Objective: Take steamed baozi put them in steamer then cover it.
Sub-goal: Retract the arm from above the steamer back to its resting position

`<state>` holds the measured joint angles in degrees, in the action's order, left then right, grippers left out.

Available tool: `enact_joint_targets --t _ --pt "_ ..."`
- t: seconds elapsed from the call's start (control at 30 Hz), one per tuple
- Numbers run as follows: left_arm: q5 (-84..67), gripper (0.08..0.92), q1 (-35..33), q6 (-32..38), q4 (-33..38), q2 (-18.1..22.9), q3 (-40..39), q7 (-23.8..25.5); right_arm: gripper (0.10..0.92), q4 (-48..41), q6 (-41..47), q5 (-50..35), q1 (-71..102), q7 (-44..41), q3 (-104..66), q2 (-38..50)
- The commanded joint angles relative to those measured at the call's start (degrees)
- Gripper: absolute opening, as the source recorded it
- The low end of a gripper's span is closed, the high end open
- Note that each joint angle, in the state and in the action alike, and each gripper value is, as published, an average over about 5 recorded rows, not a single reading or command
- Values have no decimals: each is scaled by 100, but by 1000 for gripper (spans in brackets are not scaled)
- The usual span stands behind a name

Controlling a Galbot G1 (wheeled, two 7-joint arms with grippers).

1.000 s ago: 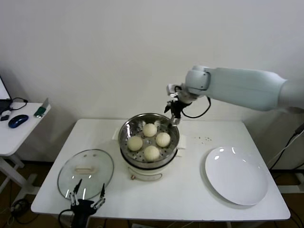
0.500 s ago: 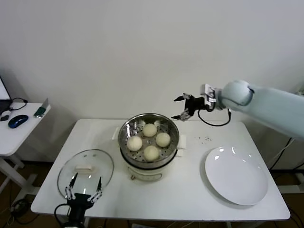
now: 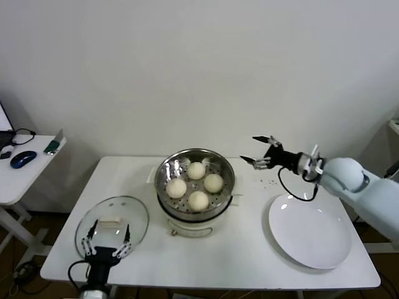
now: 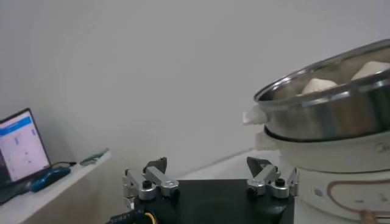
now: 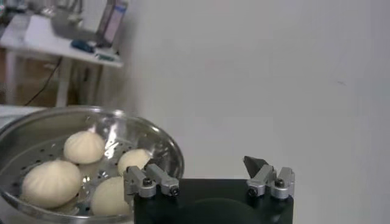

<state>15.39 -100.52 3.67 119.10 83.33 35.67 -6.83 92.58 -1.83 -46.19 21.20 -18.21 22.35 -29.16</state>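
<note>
The glass lid has to cover the steamer, so next I will bring my left gripper to the middle of the glass lid's handle (image 3: 110, 222) and close it there.
Several cream-white baozi (image 3: 198, 199) lie in the shiny steamer (image 3: 167, 164) on its white pot body, mid-table. They also show in the right wrist view (image 5: 51, 182). The steamer's rim shows in the left wrist view (image 4: 329, 97). My right gripper (image 3: 260, 152) is open and empty, in the air to the right of the steamer, above the table's back part. My left gripper (image 3: 107, 238) is open and empty, in the air at the table's front left, above the glass lid (image 3: 113, 224), which lies flat on the table.
An empty white plate (image 3: 310, 230) lies at the table's right. A side desk (image 3: 19, 171) with a mouse and laptop stands at the far left. Small crumbs (image 3: 270, 182) dot the table behind the plate.
My right arm has swung away from the steamer's back rim to the right and lowered, its gripper open. My left gripper has edged left along the front of the lid.
</note>
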Motion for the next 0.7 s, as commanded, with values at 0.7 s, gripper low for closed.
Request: enact_joint_targets --t 0.7 --pt "7378 823 792 -882 -1021 -625 -33 711 823 974 481 1206 5892 1141 -5813 -2905"
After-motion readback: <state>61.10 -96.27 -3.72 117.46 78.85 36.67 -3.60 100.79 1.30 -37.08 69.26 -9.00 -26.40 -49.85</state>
